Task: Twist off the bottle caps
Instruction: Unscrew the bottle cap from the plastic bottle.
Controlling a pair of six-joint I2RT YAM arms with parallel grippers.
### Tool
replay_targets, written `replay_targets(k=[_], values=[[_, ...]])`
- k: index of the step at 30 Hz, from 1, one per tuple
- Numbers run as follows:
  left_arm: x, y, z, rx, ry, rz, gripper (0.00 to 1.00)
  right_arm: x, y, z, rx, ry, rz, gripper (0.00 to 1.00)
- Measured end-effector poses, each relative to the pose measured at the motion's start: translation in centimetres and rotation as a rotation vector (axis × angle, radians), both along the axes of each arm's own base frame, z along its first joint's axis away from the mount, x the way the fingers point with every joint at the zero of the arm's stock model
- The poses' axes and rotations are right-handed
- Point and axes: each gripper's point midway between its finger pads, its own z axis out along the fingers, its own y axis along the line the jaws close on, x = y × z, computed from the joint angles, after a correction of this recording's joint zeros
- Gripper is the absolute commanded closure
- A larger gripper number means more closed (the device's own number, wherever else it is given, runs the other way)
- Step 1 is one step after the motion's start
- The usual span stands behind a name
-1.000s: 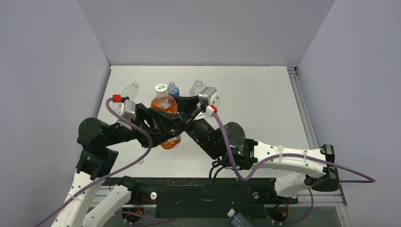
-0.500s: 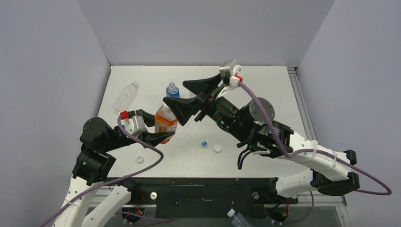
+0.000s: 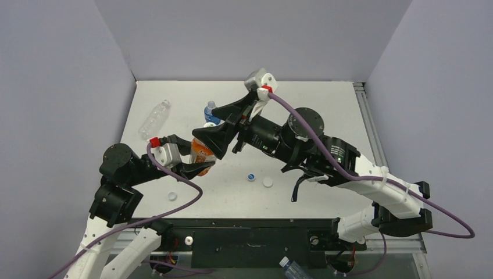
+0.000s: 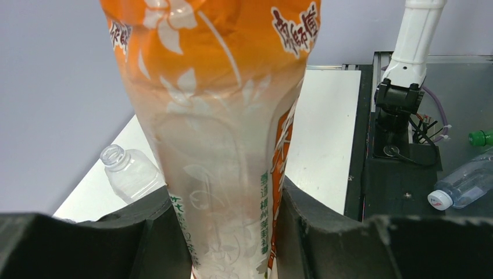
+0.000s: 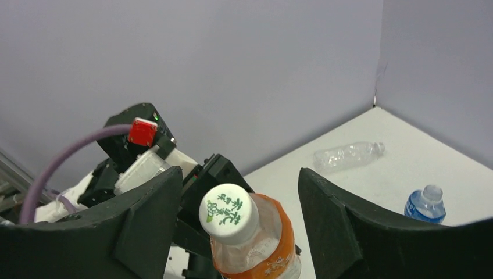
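Observation:
My left gripper grips low, far below the bottle's white cap; it should regrip at the orange label (image 4: 218,64) while my right gripper holds the cap.
My left gripper (image 3: 196,161) is shut on the lower body of an orange-labelled bottle (image 3: 201,153) and holds it tilted; in the left wrist view the bottle (image 4: 221,128) fills the gap between the fingers (image 4: 152,232). Its white cap with green print (image 5: 228,213) is on the neck. My right gripper (image 3: 213,124) is open, with one finger on either side of that cap and neither touching it (image 5: 237,195). A blue cap with a white top (image 3: 251,177) and two white caps (image 3: 267,182) (image 3: 172,196) lie loose on the table.
A clear bottle (image 3: 154,118) lies at the back left. A blue-labelled bottle (image 3: 211,110) stands behind the grippers. An uncapped clear bottle (image 4: 131,171) shows in the left wrist view. Another bottle (image 3: 293,268) lies below the front rail.
The left gripper moved nearer and a little to the right, tilting the orange bottle. The right gripper let go, swung back and right, then came back left over the cap, open.

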Motion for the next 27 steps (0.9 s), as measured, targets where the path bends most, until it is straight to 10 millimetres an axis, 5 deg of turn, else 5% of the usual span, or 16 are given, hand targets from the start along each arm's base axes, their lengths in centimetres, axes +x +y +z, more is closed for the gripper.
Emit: replay_targets(k=[4,7,9,10,12,22,27], values=[[-0.1,0.0,0.0,-0.004,0.013,0.0,0.99,0.1,1.7,-2.9,-0.097,0.012,0.012,0.51],[-0.1,0.0,0.0,-0.007,0.023,-0.001,0.95,0.3,2.1,-4.2,-0.142,0.009,0.008,0.72],[-0.2,-0.1,-0.4,-0.009,0.056,-0.003,0.54,0.5,2.1,-4.3,-0.155,-0.006,0.003,0.82],[-0.3,-0.1,-0.5,-0.008,0.069,-0.006,0.16,0.5,2.1,-4.4,-0.162,-0.012,0.001,0.87],[-0.3,-0.1,-0.6,-0.014,0.079,-0.004,0.01,0.4,2.1,-4.4,-0.162,-0.012,0.0,0.91],[-1.3,-0.6,3.3,-0.195,0.143,-0.04,0.01,-1.0,2.9,-5.5,-0.118,-0.036,0.001,1.0],[-1.9,-1.2,4.4,-0.217,0.171,-0.107,0.28,-1.1,3.4,-5.7,-0.094,-0.042,-0.009,1.0]])
